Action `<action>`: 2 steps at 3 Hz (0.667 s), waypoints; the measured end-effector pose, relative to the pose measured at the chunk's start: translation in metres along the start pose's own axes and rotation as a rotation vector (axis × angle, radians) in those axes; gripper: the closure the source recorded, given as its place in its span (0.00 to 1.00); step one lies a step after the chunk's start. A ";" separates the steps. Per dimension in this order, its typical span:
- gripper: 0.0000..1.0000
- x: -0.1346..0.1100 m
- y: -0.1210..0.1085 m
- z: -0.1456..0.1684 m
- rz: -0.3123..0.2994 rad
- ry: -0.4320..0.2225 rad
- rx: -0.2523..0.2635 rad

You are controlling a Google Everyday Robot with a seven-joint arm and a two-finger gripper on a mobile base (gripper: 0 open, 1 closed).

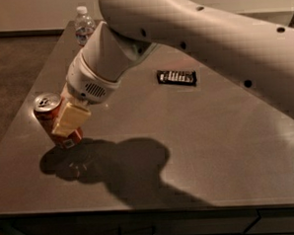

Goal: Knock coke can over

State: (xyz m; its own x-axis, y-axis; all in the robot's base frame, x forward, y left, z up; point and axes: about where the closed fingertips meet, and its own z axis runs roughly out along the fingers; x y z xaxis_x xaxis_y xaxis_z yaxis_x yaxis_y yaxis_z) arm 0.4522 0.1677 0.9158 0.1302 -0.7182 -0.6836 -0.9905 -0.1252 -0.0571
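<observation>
Next, I release the coke can on the table point(132, 97), in front of the gap between the bottle and the packet.
The coke can point(47, 109), red with a silver top and a white label patch near its base, is at the table's left edge. It leans with its top toward the left and is not upright. My gripper point(69, 121) holds the can from its right side and covers part of its body. The arm's wrist point(93, 78) reaches down to it from the upper right. A dark shadow lies on the table just below the can and gripper.
A clear plastic water bottle point(84, 26) stands at the table's far left corner. A flat black snack bar packet point(177, 77) lies mid-table. The table's left edge point(19, 131) is just beside the can, with floor beyond it.
</observation>
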 end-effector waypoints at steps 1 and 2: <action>1.00 0.019 -0.020 -0.034 0.028 0.127 0.067; 1.00 0.050 -0.030 -0.068 0.041 0.301 0.137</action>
State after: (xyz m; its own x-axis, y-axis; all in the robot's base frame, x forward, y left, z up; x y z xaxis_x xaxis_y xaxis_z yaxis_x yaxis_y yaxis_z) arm 0.4915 0.0892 0.9329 0.0770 -0.8932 -0.4431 -0.9893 -0.0133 -0.1451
